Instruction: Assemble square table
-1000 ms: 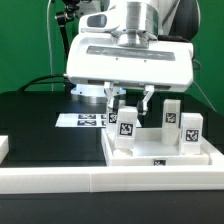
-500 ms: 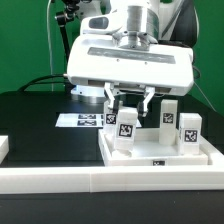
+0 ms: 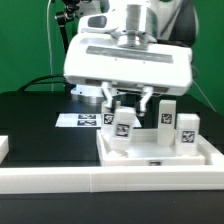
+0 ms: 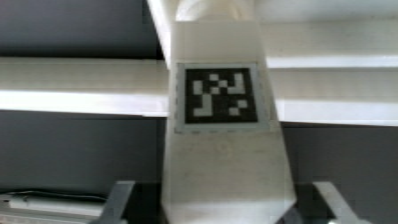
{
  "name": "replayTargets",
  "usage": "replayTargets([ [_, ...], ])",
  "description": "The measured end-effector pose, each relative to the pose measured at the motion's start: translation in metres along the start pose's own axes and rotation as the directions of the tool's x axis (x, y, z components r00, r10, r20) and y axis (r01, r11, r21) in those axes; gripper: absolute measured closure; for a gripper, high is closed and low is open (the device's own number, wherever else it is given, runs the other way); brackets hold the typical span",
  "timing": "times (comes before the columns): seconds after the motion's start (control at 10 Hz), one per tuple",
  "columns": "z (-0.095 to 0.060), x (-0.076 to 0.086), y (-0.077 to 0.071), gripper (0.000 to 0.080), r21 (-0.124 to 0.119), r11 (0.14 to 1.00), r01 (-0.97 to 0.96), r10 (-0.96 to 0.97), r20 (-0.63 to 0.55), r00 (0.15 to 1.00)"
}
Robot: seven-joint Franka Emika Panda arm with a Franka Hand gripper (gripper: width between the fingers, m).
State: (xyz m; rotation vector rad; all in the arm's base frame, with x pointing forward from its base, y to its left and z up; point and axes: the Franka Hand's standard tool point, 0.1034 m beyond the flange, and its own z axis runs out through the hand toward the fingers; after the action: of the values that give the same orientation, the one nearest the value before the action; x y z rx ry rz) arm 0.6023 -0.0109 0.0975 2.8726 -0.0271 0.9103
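Note:
Next, I release the held leg upright at the slab's near corner (image 3: 96, 157) facing the small white block.
The square table's white slab (image 3: 150, 158) lies on the black table at the exterior view's right, and four white tagged legs stand on it. My gripper (image 3: 127, 112) hangs over the slab's near left corner, shut on the leg (image 3: 122, 130) standing there. Three more legs (image 3: 167, 118) (image 3: 189, 130) stand behind it and to the exterior view's right of it. In the wrist view the held leg (image 4: 222, 150) fills the middle with its tag facing the camera. It runs up between my gripper's (image 4: 222, 208) two grey fingers (image 4: 125, 200). Where the leg meets the slab is hidden.
The marker board (image 3: 82, 120) lies flat on the table, toward the exterior view's left of the slab. A long white low border wall (image 3: 60, 182) runs along the front edge, and a small white block (image 3: 4, 148) sits at the far left. Cables trail behind the arm.
My gripper and the held leg have turned and shifted slightly toward the exterior view's left. The slab has slid a little the same way.

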Motion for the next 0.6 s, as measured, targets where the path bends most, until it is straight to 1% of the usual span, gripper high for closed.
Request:
replayTargets([
  [0.3,0.003,0.001,0.014,0.0509,0.014,0.999,-0.039,0.039,0.0,0.999],
  [0.4,0.004,0.002,0.017,0.0509,0.019,0.999,-0.043,0.043,0.0,0.999],
  [0.6,0.005,0.003,0.021,0.0509,0.021,0.998,-0.061,0.061,0.001,0.998],
])
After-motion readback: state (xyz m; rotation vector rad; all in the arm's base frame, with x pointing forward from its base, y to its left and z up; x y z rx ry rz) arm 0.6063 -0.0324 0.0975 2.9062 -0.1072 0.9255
